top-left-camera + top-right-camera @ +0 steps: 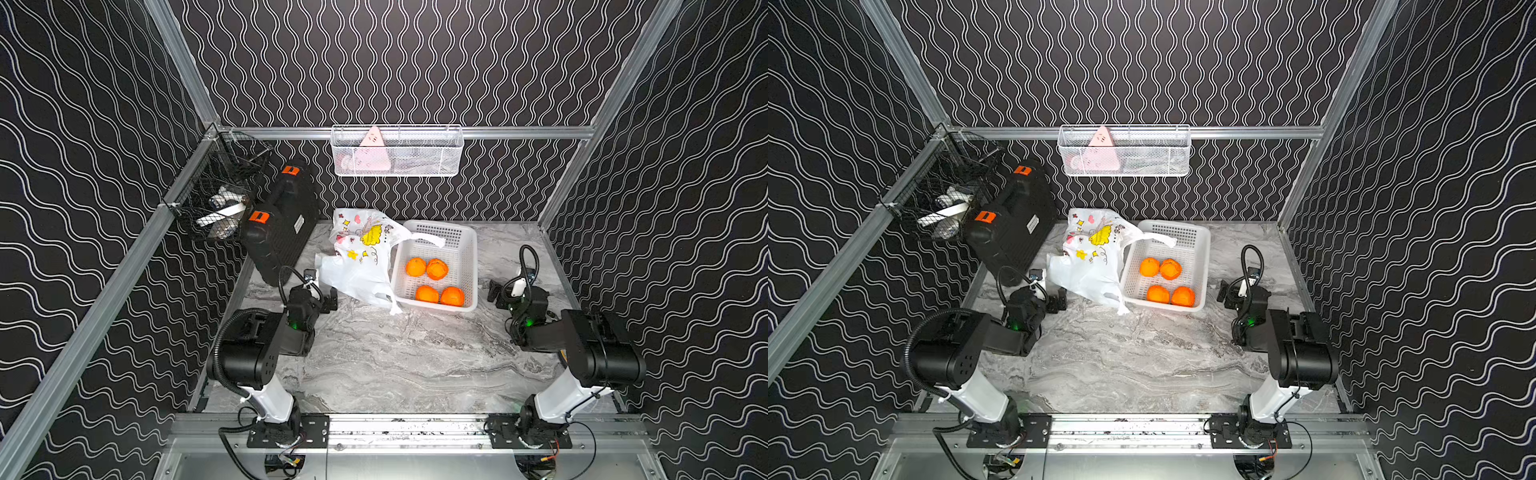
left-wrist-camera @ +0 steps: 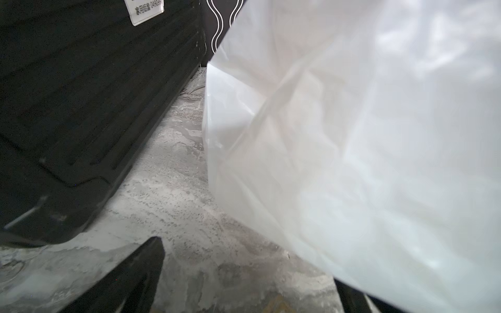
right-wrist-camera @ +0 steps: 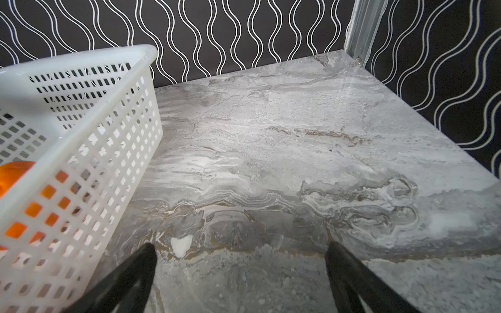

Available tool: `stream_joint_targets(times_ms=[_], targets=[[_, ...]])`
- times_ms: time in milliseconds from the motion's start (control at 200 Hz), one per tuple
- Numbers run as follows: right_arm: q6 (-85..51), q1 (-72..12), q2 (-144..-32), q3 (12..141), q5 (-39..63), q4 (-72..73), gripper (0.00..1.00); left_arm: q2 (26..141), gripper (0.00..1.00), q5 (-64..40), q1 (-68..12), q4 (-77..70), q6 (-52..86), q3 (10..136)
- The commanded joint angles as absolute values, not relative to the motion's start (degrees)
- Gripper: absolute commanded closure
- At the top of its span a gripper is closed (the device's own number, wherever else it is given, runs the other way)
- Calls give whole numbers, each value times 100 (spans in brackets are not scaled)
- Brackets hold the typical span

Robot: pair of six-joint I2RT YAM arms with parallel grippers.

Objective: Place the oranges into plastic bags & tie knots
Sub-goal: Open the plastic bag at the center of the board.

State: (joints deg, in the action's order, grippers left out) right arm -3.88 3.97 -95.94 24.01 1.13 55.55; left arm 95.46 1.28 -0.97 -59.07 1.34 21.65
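The robot's left gripper should close on the white plastic bag's side (image 1: 383, 256) beside the basket, under the yellow print.
Several oranges (image 1: 427, 294) (image 1: 1158, 294) lie in a white perforated basket (image 1: 470, 266) (image 3: 108, 122); one orange (image 3: 16, 170) shows over its wall in the right wrist view. The white plastic bag (image 1: 357, 257) (image 1: 1092, 257) (image 2: 352, 135) with cartoon prints lies crumpled left of the basket, one handle strip (image 1: 428, 239) draped over the rim. No knots are in view. My left gripper (image 1: 330, 301) (image 2: 249, 265) stands open beside the bag's near left edge, holding nothing. My right gripper (image 1: 494, 291) (image 3: 242, 246) stands open above bare table, right of the basket.
A black tool case (image 1: 278, 224) leans at the back left, close to the left gripper. A black wire basket (image 1: 216, 195) hangs on the left rail, a white mesh basket (image 1: 397, 151) on the back rail. The marble table (image 1: 395, 361) stretches toward the arm bases.
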Motion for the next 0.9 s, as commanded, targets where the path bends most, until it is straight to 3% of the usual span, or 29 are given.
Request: stream_joint_targets(times_ms=[0, 756, 891], targets=[[-441, 404, -9520, 2372, 195, 5440, 0, 9468, 1, -88, -71, -5882, -63, 2118], [-433, 404, -9520, 2366, 195, 5452, 0, 9457, 1, 22, -73, -5907, -18, 2107], [-560, 294, -9085, 2294, -521, 5258, 0, 8849, 1, 395, -76, -5106, 106, 2279]])
